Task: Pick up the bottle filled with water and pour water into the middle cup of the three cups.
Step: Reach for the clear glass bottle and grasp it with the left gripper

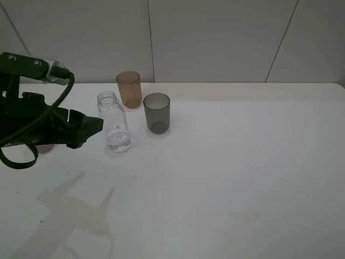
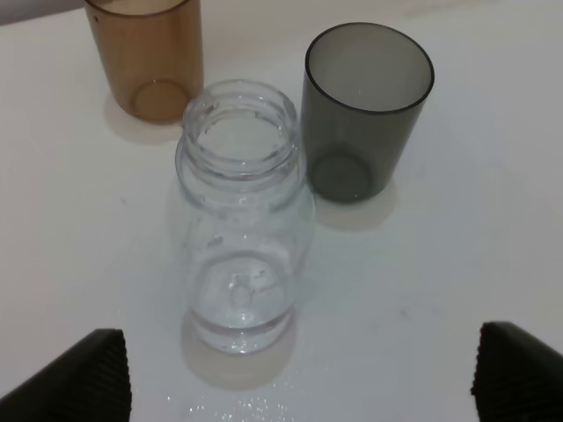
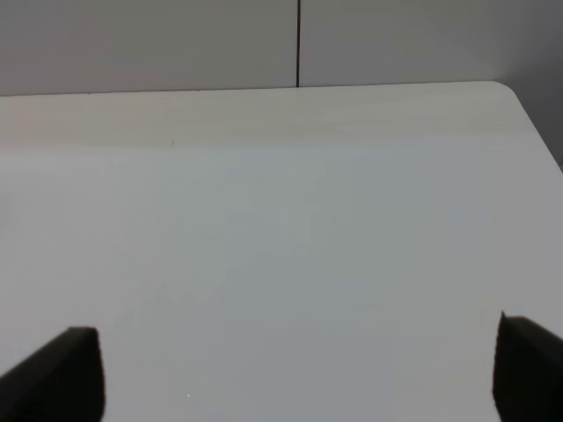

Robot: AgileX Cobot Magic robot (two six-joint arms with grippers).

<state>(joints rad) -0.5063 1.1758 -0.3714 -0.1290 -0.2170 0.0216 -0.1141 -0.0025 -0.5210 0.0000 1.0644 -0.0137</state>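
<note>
The robot's left gripper should next move to the lower half of the clear bottle's body (image 1: 117,132) (image 2: 242,268) and close there, so that the bottle's neck stays free for pouring.
The clear capless bottle (image 1: 115,122) stands upright on the white table (image 1: 226,162) with a little water at its bottom; it also shows in the left wrist view (image 2: 242,229). The amber cup (image 1: 129,89) stands just behind it, also seen from the left wrist (image 2: 145,57). The dark grey cup (image 1: 157,112) stands to the bottle's right (image 2: 365,105). A pinkish patch (image 1: 46,147) shows under the left arm; the pinkish-brown cup is otherwise hidden. My left gripper (image 1: 95,125) is open and empty just left of the bottle, not touching it (image 2: 299,378). My right gripper (image 3: 299,378) is open over bare table.
A tiled wall (image 1: 215,38) runs along the table's back edge. The table's right rear corner (image 3: 506,88) shows in the right wrist view. Small water droplets (image 2: 237,406) lie on the table near the bottle's base.
</note>
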